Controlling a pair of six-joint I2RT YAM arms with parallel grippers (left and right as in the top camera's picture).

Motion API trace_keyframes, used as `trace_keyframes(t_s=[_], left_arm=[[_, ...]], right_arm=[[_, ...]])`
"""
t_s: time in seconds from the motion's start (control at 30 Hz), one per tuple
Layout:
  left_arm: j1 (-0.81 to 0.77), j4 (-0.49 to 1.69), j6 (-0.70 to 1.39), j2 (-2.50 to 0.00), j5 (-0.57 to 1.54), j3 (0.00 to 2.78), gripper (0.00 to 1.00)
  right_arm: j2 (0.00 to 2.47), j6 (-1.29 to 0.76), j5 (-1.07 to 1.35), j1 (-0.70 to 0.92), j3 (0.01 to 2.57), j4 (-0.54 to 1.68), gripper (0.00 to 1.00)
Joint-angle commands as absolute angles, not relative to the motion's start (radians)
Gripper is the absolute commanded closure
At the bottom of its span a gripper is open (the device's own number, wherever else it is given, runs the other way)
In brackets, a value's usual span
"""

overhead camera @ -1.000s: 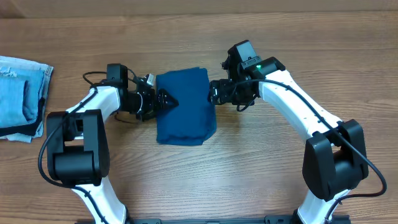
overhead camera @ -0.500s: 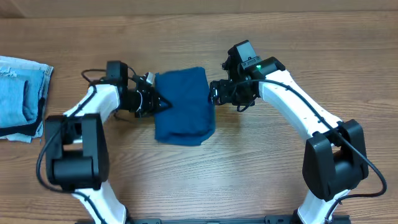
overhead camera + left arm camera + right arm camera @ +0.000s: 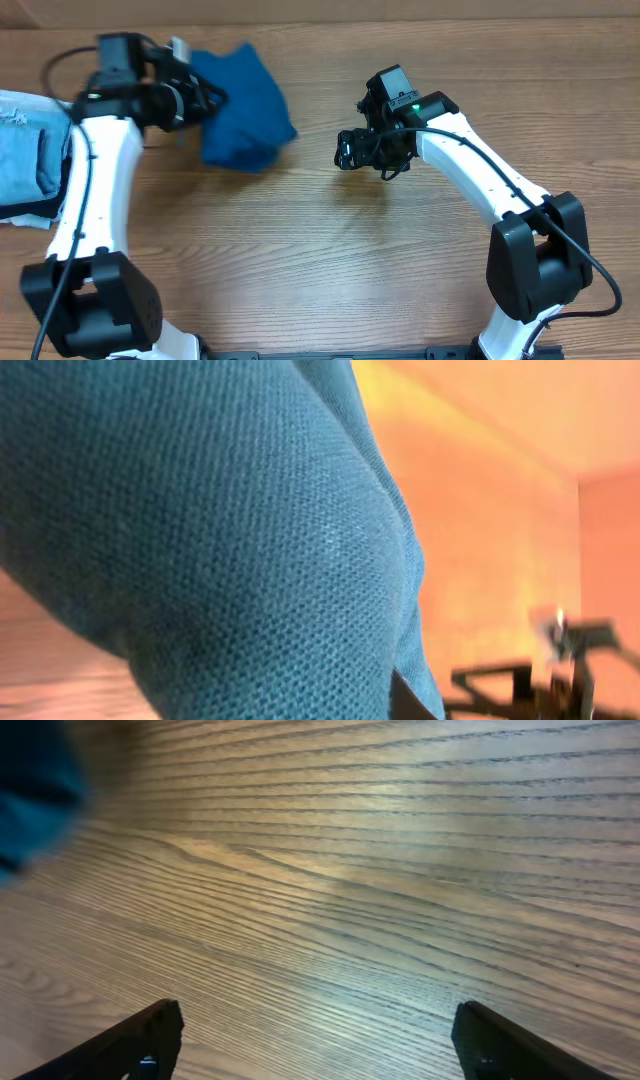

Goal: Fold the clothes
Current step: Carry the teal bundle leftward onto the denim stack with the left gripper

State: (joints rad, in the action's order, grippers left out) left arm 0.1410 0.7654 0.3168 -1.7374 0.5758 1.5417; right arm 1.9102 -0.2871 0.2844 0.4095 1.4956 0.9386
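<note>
I will release the teal-blue bundle from my left gripper on top of the pale blue denim stack (image 3: 40, 167).
The clothes (image 3: 243, 112), a deep teal-blue shirt folded into a compact bundle, hang bunched and tilted at the back left of the table. My left gripper (image 3: 200, 96) is shut on the bundle's left edge. In the left wrist view the knit fabric of the clothes (image 3: 200, 510) fills the left and middle of the picture and hides most of the fingers. My right gripper (image 3: 346, 151) stands open over bare wood, well right of the bundle, with nothing between its fingers (image 3: 150, 1035). A blurred corner of the clothes (image 3: 30, 790) shows at the upper left of the right wrist view.
A pale blue denim stack (image 3: 30, 150) with a dark edge lies at the table's left edge, just left of my left arm. The wooden table (image 3: 330, 260) shows bare grain in the middle and front.
My left gripper closed on the shirt's left edge and carried the bundle up and to the left, away from the centre. The right arm has not moved.
</note>
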Motion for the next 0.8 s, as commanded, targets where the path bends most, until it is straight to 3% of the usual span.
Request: trace_keyframes(t_s=[0.0,0.43,0.77], left_arm=[[0.288,0.764,0.361,-1.707,0.569,1.653,0.96],[0.720,0.576,0.223,-1.713,0.674,1.720,0.96],[0.962,0.606,0.137,-1.716,0.760,1.720,0.96]], right_arm=[[1.870,-0.281,0.289,0.414,1.494,0.945,0.10],[1.870,-0.281,0.289,0.414,1.494,1.019,0.10],[1.870,-0.281,0.290,0.415,1.494,1.051,0.11]])
